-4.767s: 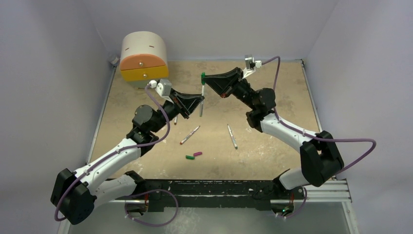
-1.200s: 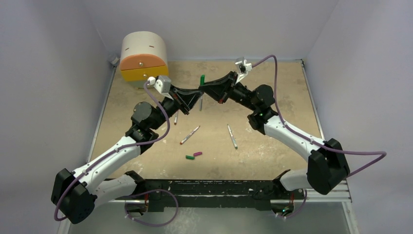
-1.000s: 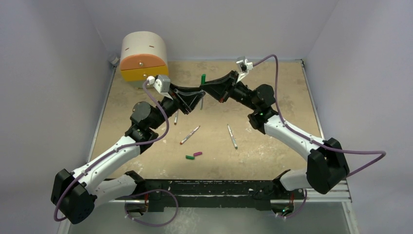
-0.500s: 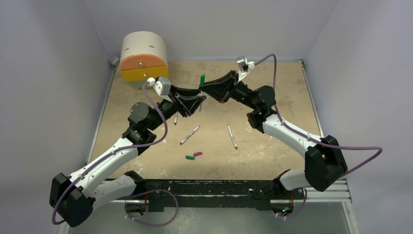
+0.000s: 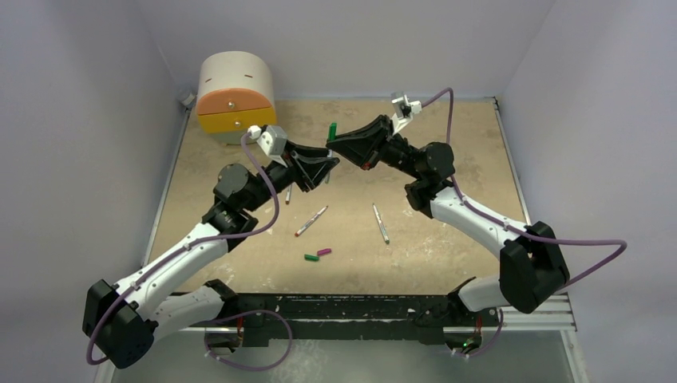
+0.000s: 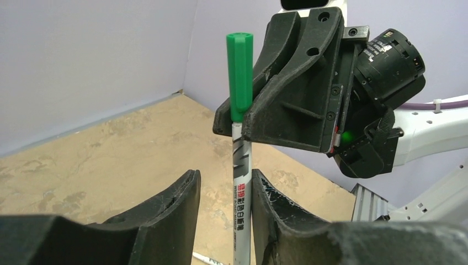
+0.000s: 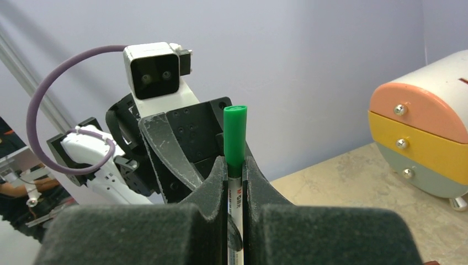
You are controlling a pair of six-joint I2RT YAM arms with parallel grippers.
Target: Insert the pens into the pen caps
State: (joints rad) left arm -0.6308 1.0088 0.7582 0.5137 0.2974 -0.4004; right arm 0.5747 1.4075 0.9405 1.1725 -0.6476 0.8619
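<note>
Next, my right gripper takes the green cap (image 6: 240,48) near its top while my left gripper clamps the pen's body, as my right gripper now pinches the green cap's lower rim.
One pen (image 6: 241,182) stands upright in the air with a green pen cap (image 6: 240,74) on its top end. My right gripper (image 7: 234,165) is shut on this pen just under the green cap (image 7: 234,138). My left gripper (image 6: 224,176) is open around the lower barrel: the pen rests against one finger and a gap shows at the other. From above, both grippers meet over the back middle of the table, right (image 5: 330,145) above left (image 5: 326,166), with the cap (image 5: 331,129) sticking up. Other pens (image 5: 311,221) (image 5: 381,223) (image 5: 288,194) lie on the table. A loose green cap (image 5: 310,258) and a magenta cap (image 5: 324,252) lie near the front.
A rounded drawer unit (image 5: 236,92) with orange and yellow fronts stands at the back left, close to the left wrist. Purple walls close in the sandy tabletop (image 5: 447,239) on three sides. The metal base rail (image 5: 359,307) runs along the near edge.
My left gripper's jaws widened off the pen barrel, then narrowed part way, and its wrist shifted slightly right. My right gripper has kept its hold on the capped pen.
</note>
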